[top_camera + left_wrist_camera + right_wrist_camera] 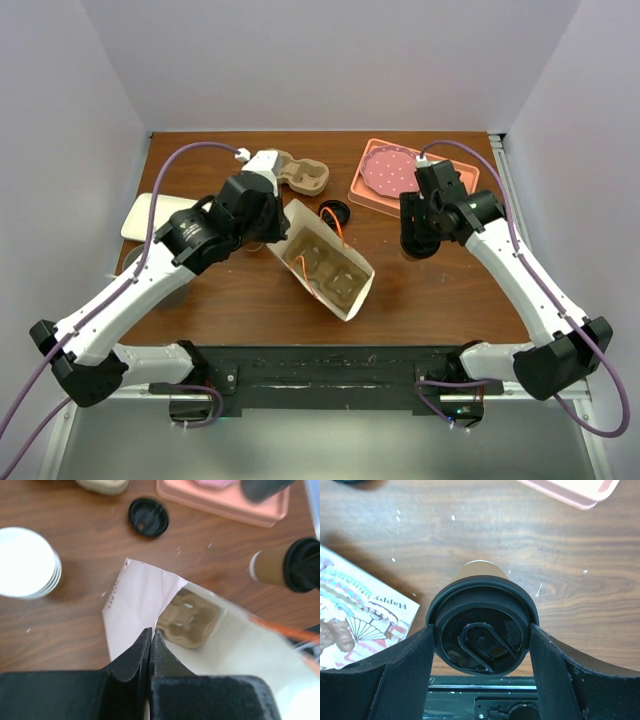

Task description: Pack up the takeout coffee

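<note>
The white bag slants from its rim in my left gripper, so I should gently set the bag upright and take hold again of its near corner (pixel 292 209) before I lower the coffee.
The takeout coffee (pixel 482 630), a tan paper cup with a black lid, sits between the fingers of my right gripper (pixel 481 632), which is shut on its lid. The cup is upright, to the right of the bag. I cannot tell whether it touches the table. It also shows in the left wrist view (pixel 270 567). In the top view my right gripper (pixel 418 240) hides it. My left gripper (pixel 151 631) is shut on the rim of a white paper bag (pixel 135 595) and holds its mouth open. The bag (pixel 352 292) lies mid-table with a brown pulp carrier (pixel 325 270) inside.
A loose black lid (pixel 335 212) lies behind the bag. A second pulp carrier (pixel 300 175) is at the back. A pink tray (pixel 455 172) with a pink plate is at the back right. A stack of white cups (pixel 25 562) stands left of the bag. A white tray (pixel 150 215) lies far left.
</note>
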Controlling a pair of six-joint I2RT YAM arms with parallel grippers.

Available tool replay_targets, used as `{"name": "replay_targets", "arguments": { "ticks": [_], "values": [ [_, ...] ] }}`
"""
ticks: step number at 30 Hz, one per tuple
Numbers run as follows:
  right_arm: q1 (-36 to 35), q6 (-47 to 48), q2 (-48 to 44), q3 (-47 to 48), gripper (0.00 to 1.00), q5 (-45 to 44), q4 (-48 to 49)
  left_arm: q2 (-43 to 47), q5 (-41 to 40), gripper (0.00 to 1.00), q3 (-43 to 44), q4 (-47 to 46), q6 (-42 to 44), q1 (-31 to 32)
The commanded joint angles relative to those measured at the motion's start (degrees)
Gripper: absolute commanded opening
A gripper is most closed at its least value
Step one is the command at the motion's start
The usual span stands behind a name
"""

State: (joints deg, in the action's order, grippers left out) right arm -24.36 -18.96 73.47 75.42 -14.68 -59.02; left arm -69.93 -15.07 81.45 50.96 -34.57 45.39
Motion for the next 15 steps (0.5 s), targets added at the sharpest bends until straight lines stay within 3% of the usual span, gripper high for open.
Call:
{"name": "replay_targets", "arguments": {
  "ticks": [1, 8, 15],
  "values": [
    [0.1, 2.4, 0.6, 5.7, 0.38, -2.3, -1.5, 3.4, -1.3, 0.00, -1.7, -11.5, -4.2, -0.3],
    [0.1, 2.0, -1.0, 10.0, 0.36, 1.3, -3.9, 13.1, 2.4, 0.00, -14.7, -11.8, -9.7, -0.3],
    [0.0, 5.9, -6.1, 22.0, 0.34, 12.9, -4.2, 16.3, 4.2, 0.04, -16.6, -9.2, -9.9, -0.3]
  ]
}}
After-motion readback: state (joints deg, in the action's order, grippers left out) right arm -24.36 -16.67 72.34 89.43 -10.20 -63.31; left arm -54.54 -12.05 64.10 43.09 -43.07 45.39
